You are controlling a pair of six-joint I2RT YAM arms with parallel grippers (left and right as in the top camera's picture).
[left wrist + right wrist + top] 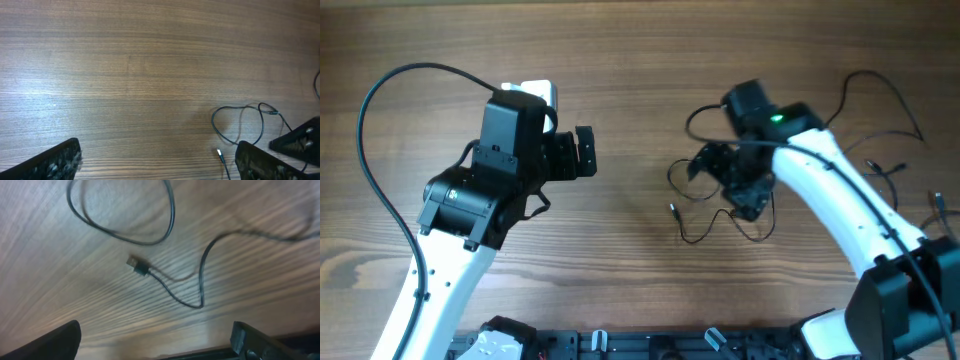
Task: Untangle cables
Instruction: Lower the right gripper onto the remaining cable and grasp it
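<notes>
The robot's right gripper will close on the near-side bend (711, 195) (168, 230) of the loose wire loop, just past the wire with the small plug end.
The cables (720, 218) are thin dark wires lying in loose loops on the wooden table, with a small plug end (673, 209) at the left. My right gripper (725, 180) is open and hovers just above these loops, holding nothing. In the right wrist view (155, 327) a wire with a plug (136, 265) and a loop (125, 230) lie ahead of the open fingers. My left gripper (588, 152) is open and empty, left of the wires. In its wrist view (157, 145) a wire loop (239, 125) and a plug (219, 153) lie near the right finger.
More thin wires with plug ends (885, 165) lie at the right, behind the right arm. A white block (535, 92) sits on the far side of the left gripper, as part of it. The right gripper shows at the edge of the left wrist view (300, 142). A dark rail (650, 345) runs along the front edge.
</notes>
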